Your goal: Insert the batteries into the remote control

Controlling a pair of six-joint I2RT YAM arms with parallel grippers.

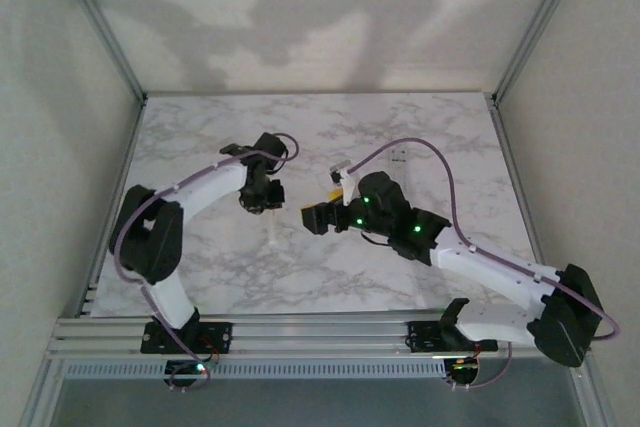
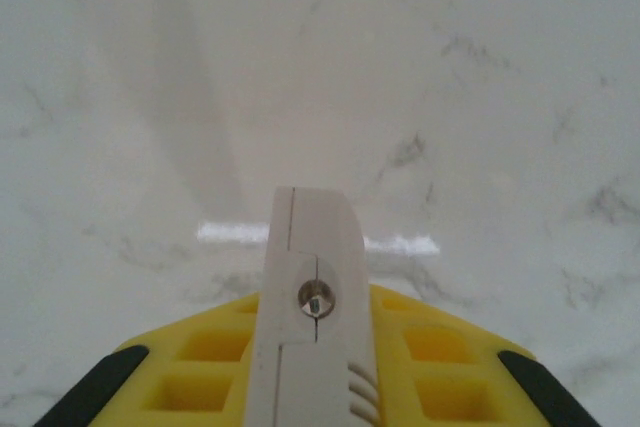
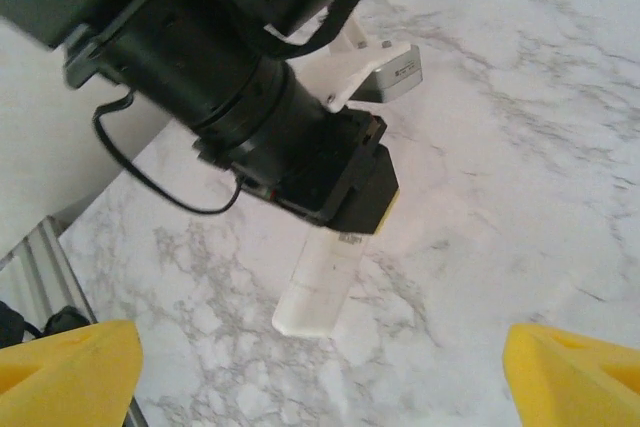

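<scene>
The robot's left gripper should release the remote control on the bare marble table in the gap point(image 1: 297, 206) between both grippers.
The remote control point(image 2: 310, 297) is a slim white bar, and my left gripper point(image 2: 315, 382) is shut on it between its yellow fingers point(image 2: 200, 367). From above, the left gripper point(image 1: 262, 199) holds the remote control point(image 1: 272, 234) pointing down at the marble table. My right gripper point(image 1: 316, 217) hovers just right of it. In the right wrist view the remote control point(image 3: 322, 292) hangs below the left gripper's black body point(image 3: 300, 157), while my right gripper point(image 3: 320, 387) stands open with nothing between its yellow fingertips point(image 3: 70, 377). The batteries are out of view.
A pale slim object point(image 1: 400, 157) lies on the marble table point(image 1: 450, 137) at the back right. Aluminium frame posts point(image 1: 100, 27) stand at the back corners, and a rail point(image 1: 300, 332) runs along the near edge.
</scene>
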